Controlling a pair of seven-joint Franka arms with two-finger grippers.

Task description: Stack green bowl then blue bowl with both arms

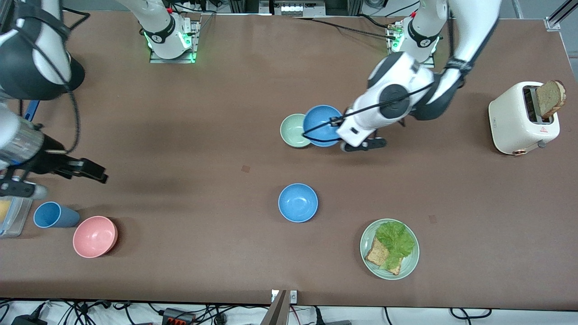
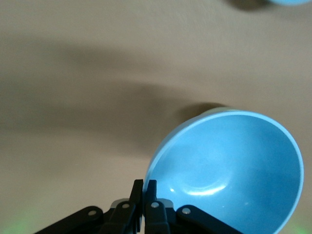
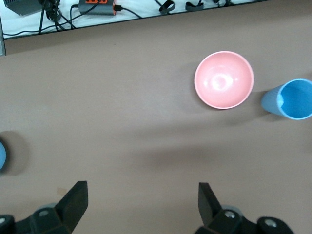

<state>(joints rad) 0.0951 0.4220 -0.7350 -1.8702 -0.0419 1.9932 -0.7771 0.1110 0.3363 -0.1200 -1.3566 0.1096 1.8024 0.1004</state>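
Next, I release the blue bowl, now tilted over the green bowl's edge, from my left gripper inside the green bowl [image 1: 298, 129] near the table's middle.
The green bowl [image 1: 292, 131] sits on the table near the middle. My left gripper [image 1: 339, 132] is shut on the rim of a blue bowl [image 1: 321, 125] and holds it tilted, overlapping the green bowl's edge on the side toward the left arm's end. In the left wrist view the fingers [image 2: 138, 187] pinch the blue bowl's [image 2: 229, 165] rim. A second blue bowl [image 1: 298, 202] sits on the table nearer the front camera. My right gripper [image 1: 95, 174] is open and empty over bare table at the right arm's end; it also shows in the right wrist view [image 3: 141, 189].
A pink bowl [image 1: 95, 236] and a blue cup [image 1: 53, 215] stand near the right arm's end, nearer the front camera. A pale-green plate [image 1: 408, 266] holds bread and lettuce. A white toaster [image 1: 519, 122] with toast stands at the left arm's end.
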